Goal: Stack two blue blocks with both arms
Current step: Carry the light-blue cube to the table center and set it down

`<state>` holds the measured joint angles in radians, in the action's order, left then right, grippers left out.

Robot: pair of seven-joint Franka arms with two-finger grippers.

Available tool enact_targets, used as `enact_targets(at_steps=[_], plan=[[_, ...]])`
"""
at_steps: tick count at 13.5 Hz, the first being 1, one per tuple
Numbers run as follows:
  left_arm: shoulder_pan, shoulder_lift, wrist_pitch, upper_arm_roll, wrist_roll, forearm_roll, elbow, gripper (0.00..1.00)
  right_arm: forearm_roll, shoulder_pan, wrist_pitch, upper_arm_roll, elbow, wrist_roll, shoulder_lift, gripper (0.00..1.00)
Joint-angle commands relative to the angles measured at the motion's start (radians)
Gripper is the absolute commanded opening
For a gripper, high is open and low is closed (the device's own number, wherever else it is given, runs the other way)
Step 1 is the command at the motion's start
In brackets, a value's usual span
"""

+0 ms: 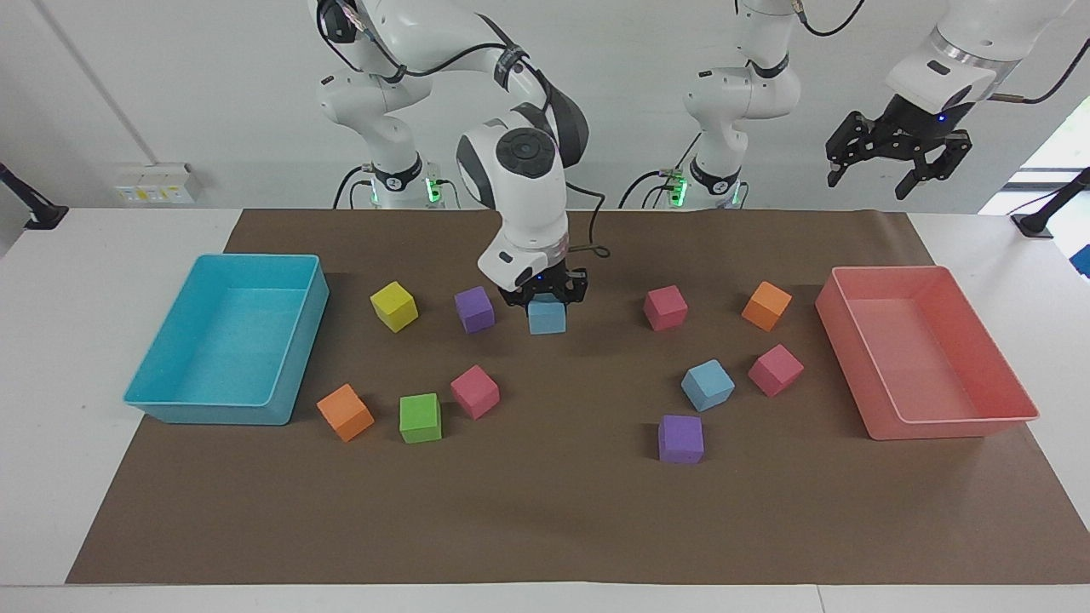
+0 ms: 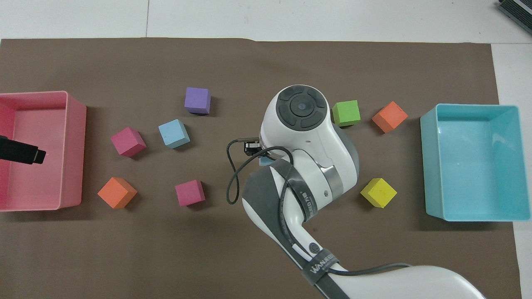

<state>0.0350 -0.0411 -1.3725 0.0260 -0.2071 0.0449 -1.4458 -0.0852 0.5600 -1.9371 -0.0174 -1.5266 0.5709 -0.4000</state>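
The robot's right gripper should release its sky-blue block on the mat [image 2: 250, 160] between the free blue block and yellow cube.
My right gripper [image 1: 545, 300] is shut on one sky-blue block [image 1: 547, 317], low over the middle of the mat, between a purple cube [image 1: 474, 308] and a pink cube [image 1: 665, 307]. Whether that block touches the mat I cannot tell. In the overhead view the right arm covers all of it but a blue sliver [image 2: 263, 161]. The other blue block [image 1: 707, 385] [image 2: 173, 133] lies free on the mat toward the left arm's end. My left gripper [image 1: 894, 166] waits open and empty, high over the pink bin [image 1: 928, 358].
A turquoise bin [image 1: 213, 413] stands at the right arm's end. Yellow [image 1: 394, 306], orange [image 1: 345, 412], green [image 1: 421, 417] and pink [image 1: 474, 391] cubes lie near it. Orange [image 1: 766, 305], pink [image 1: 776, 369] and purple [image 1: 680, 438] cubes surround the free blue block.
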Motion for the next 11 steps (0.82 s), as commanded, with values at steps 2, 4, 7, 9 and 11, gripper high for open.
enact_targets(at_steps=[2,4,7,9,11], plan=[[0.0,-0.01,0.007,0.0,0.001,-0.013,-0.002,1.0,0.007,0.055,-0.031,0.002,0.094,0.079,-0.105,0.0],[0.0,-0.01,0.006,0.0,0.003,-0.013,-0.002,1.0,0.013,0.066,-0.062,0.002,0.092,0.089,-0.135,0.0],[0.0,-0.01,0.007,0.0,0.005,-0.013,-0.002,1.0,0.041,0.07,-0.103,0.001,0.077,0.089,-0.152,0.0],[0.0,-0.01,0.006,0.0,0.003,-0.013,-0.004,1.0,0.045,0.072,-0.155,0.001,0.05,0.09,-0.163,0.0],[0.002,-0.01,0.006,0.0,0.003,-0.013,-0.005,1.0,0.048,0.072,-0.187,0.001,0.023,0.087,-0.175,0.0]])
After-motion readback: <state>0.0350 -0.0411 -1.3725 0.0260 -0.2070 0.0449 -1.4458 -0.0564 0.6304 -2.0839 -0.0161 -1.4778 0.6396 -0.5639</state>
